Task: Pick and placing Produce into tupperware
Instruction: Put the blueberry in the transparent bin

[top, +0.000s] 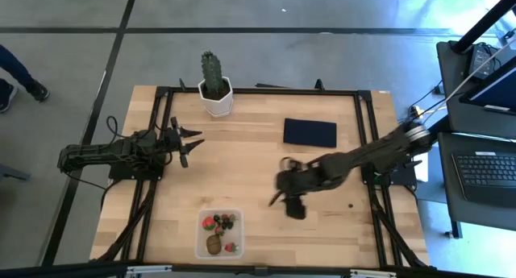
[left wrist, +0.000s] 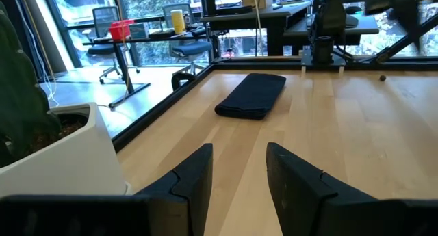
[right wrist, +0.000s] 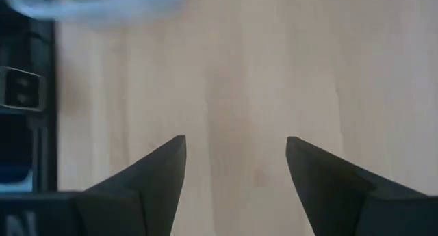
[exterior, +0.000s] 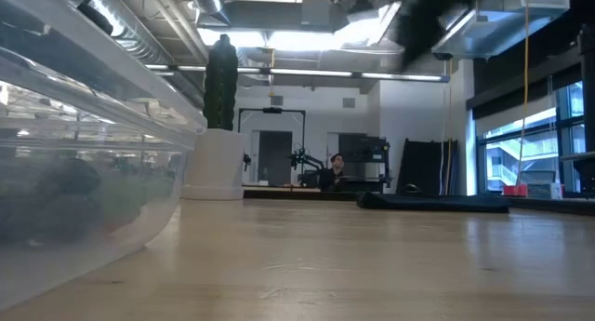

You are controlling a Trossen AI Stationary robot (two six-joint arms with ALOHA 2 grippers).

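Note:
I need to next move my right gripper to the small dark berry [top: 350, 205] lying alone on the wood outside the clear tupperware and close it around the berry's sides.
The clear tupperware [top: 218, 234] stands on the table near its near edge, left of centre, and holds red strawberry-like fruits, dark berries and a brown kiwi-like fruit [top: 214, 244]. In the low view its wall [exterior: 84, 186] fills the left side. One small dark berry [top: 350, 205] lies on the wood toward the right edge. My right gripper [top: 278, 199] hovers above the table's middle, right of the box, open and empty [right wrist: 236, 157]. My left gripper [top: 193, 142] waits near the left edge, open [left wrist: 239, 171].
A green cactus in a white pot [top: 215, 89] stands at the far edge. A flat dark navy cloth [top: 310, 132] lies right of it. Bare wood lies between the box and my right gripper. A laptop [top: 488, 169] sits off the table's right side.

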